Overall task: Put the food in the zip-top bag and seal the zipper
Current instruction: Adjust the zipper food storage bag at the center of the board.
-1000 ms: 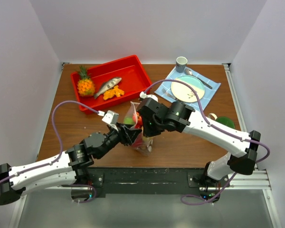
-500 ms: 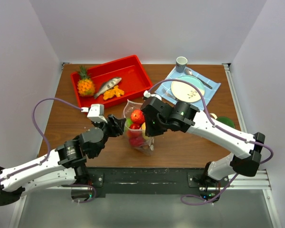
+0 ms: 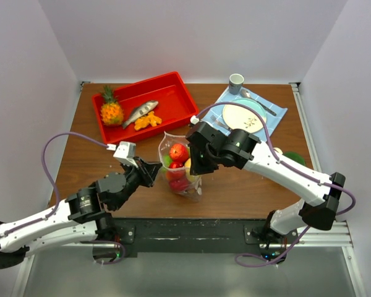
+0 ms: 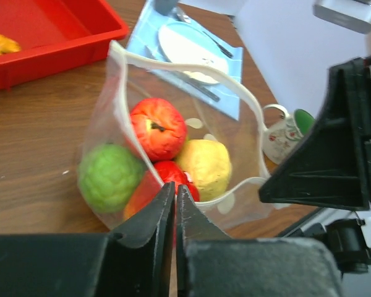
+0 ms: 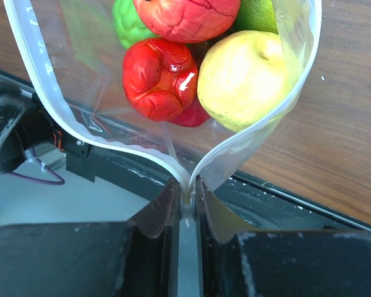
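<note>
My left gripper, at the bag's wide-open rim, away from the zipper end in my right gripper, should pinch the bag's edge [image 4: 260, 211] below the zipper end.
The clear dotted zip-top bag [image 3: 180, 176] stands open-mouthed mid-table, with the food in it: a red apple-like fruit [image 3: 179, 151], a green one [image 3: 167, 161], a yellow one [image 3: 188, 166] and another red one [image 3: 176, 180]. My right gripper [image 3: 196, 169] is shut on the zipper [image 5: 187, 179] at the end of the mouth where both strips meet, seen close in the right wrist view [image 5: 185, 192]. My left gripper [image 3: 159, 166] is at the bag's left side, shut. In the left wrist view [image 4: 174, 185] the bag is just beyond its fingertips, which hold nothing.
A red tray [image 3: 167, 99] at the back left holds a pineapple [image 3: 111, 111], a fish [image 3: 140, 112] and orange pieces [image 3: 147, 121]. A plate [image 3: 243, 116] on a blue cloth [image 3: 275, 120], a cup [image 3: 236, 81] and a green mug [image 3: 292, 159] are on the right.
My left gripper drew back out of the bag's mouth to the bag's left side and closed. A red fruit now lies on top inside the bag. The right gripper kept its hold.
</note>
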{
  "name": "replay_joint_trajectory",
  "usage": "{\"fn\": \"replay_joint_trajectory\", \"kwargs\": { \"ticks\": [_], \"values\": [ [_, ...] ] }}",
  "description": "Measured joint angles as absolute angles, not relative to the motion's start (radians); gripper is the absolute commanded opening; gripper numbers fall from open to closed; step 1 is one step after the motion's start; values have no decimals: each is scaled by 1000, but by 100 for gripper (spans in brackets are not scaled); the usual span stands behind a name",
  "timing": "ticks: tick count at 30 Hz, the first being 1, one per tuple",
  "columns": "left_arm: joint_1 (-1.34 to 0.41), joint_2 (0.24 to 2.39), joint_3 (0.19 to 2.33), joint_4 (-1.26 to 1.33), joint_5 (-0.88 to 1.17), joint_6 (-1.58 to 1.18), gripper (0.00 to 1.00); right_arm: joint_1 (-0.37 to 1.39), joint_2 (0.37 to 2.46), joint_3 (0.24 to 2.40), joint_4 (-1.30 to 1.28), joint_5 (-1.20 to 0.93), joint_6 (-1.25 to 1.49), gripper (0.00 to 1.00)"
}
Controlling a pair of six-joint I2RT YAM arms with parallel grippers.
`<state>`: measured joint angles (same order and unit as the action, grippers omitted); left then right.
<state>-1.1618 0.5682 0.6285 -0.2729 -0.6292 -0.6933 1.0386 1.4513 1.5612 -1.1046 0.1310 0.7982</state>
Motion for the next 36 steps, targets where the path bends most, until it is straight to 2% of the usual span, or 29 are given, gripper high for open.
{"fn": "replay_joint_trajectory", "kwargs": {
  "ticks": [3, 5, 12, 13, 14, 16, 17, 21, 22, 26, 29, 32, 36],
  "values": [
    [-1162, 585, 611, -225, -572, -691, 6, 1033, 1451, 1561, -1101, 127, 800, 0],
    [-1162, 598, 578, -192, -536, -691, 0, 1030, 1451, 1561, -1097, 125, 801, 0],
    [-1162, 648, 493, -110, -424, -687, 0, 1025, 1453, 1561, -1083, 109, 809, 0],
    [-1162, 647, 483, -97, -414, -687, 3, 1025, 1454, 1561, -1083, 109, 810, 0],
    [-1162, 641, 472, -83, -403, -688, 21, 1024, 1454, 1561, -1083, 109, 810, 0],
    [-1162, 624, 450, -54, -386, -685, 29, 1019, 1454, 1561, -1082, 108, 811, 0],
    [-1162, 611, 439, -44, -375, -686, 40, 1016, 1454, 1561, -1081, 108, 811, 0],
    [-1162, 567, 435, -38, -352, -688, 47, 1001, 1454, 1561, -1073, 103, 812, 0],
    [-1162, 553, 435, -43, -347, -688, 46, 999, 1454, 1561, -1070, 101, 812, 0],
    [-1162, 506, 442, -76, -305, -682, 19, 994, 1454, 1558, -1061, 89, 812, 0],
    [-1162, 514, 474, -111, -259, -668, 9, 992, 1454, 1557, -1058, 86, 812, 0],
    [-1162, 548, 487, -131, -204, -658, 0, 989, 1456, 1557, -1057, 86, 812, 0],
    [-1162, 602, 494, -179, -163, -661, 0, 985, 1464, 1558, -1055, 86, 814, 0]
  ]
}}
